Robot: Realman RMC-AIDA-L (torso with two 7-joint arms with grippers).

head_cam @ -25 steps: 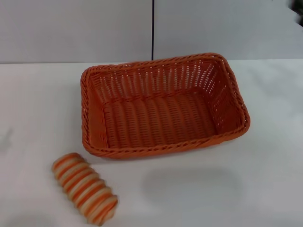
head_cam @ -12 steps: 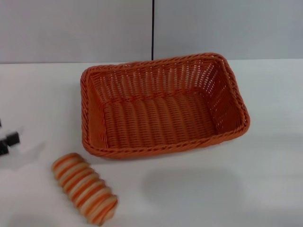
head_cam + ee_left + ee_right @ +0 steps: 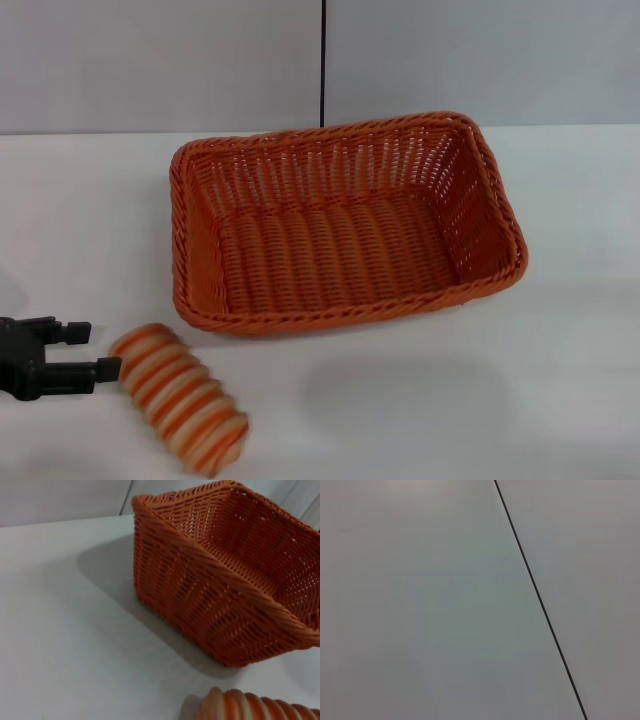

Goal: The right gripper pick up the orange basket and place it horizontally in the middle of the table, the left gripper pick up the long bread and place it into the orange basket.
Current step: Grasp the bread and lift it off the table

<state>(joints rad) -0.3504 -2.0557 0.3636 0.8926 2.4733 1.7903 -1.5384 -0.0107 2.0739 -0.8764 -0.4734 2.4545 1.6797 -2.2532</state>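
Note:
Next, my left gripper grabs the far end [image 3: 139, 352] [image 3: 218, 709] of the long bread, which is the end nearest the orange basket.
The orange basket [image 3: 340, 225] lies lengthwise across the middle of the white table [image 3: 560, 380], empty, open side up. The long bread [image 3: 180, 395], striped orange and cream, lies on the table in front of the basket's left corner. My left gripper [image 3: 100, 348] is low at the left edge, open, its fingertips just at the bread's left end with nothing between them. The left wrist view shows the basket [image 3: 225, 580] from its corner and the bread's end [image 3: 250, 707] close by. The right gripper is out of view.
A grey wall with a thin black vertical seam [image 3: 322, 60] stands behind the table. The right wrist view holds only that wall and the seam [image 3: 540, 600].
My left gripper has come in from the left edge and moved right and down toward the bread's left end. Basket and bread have not moved.

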